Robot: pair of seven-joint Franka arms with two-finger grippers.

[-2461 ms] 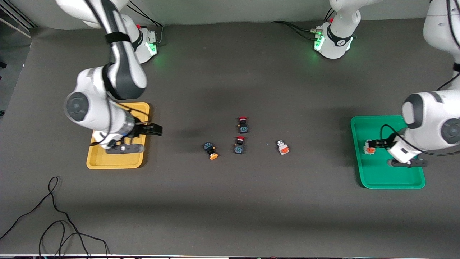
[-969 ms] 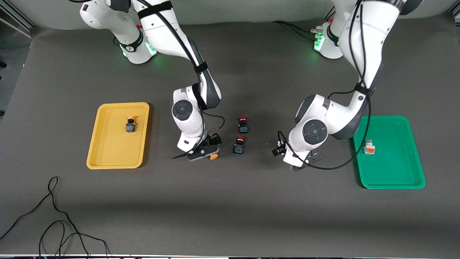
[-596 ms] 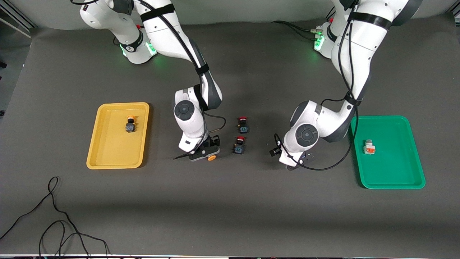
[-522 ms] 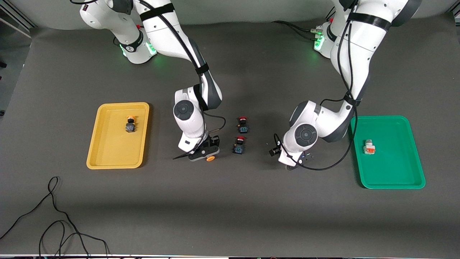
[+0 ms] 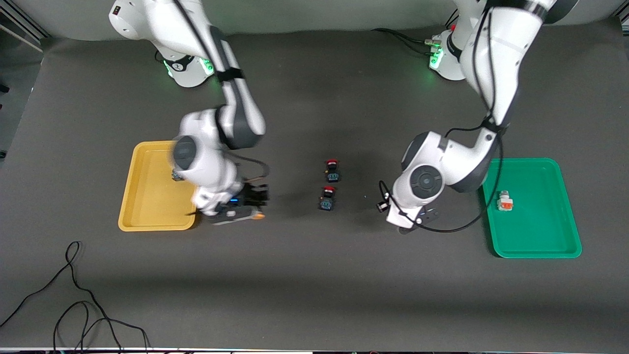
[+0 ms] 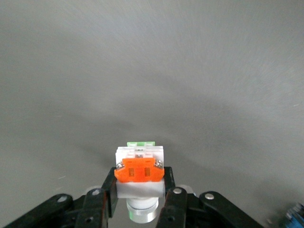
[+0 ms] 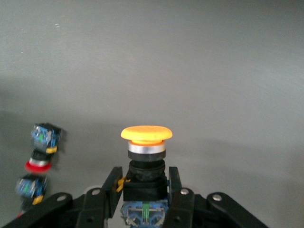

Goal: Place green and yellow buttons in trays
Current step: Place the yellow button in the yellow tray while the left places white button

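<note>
My left gripper will let go of the white button in the green tray (image 5: pixel 540 201), beside the other white button.
My right gripper (image 5: pixel 253 210) (image 7: pixel 144 184) is shut on a black-bodied button with a yellow-orange cap (image 7: pixel 146 133) (image 5: pixel 259 215). It holds it over the mat beside the yellow tray (image 5: pixel 147 219). The button lying in that tray is mostly hidden by my right arm. My left gripper (image 5: pixel 383 206) (image 6: pixel 139 184) is shut on a white-bodied button with an orange patch (image 6: pixel 139 170), low over the mat between the red switches and the green tray (image 5: pixel 540 241). In the front view this button is hidden under the wrist. Another white button (image 5: pixel 504 202) lies in the green tray.
Two red-capped black switches (image 5: pixel 332 170) (image 5: pixel 327 197) lie mid-table between the grippers; they also show in the right wrist view (image 7: pixel 40 147). Black cables (image 5: pixel 73 295) lie near the front edge at the right arm's end.
My right arm has carried the yellow-capped button from mid-table toward the yellow tray. My left gripper, which was down over the white button, has shifted slightly toward the green tray.
</note>
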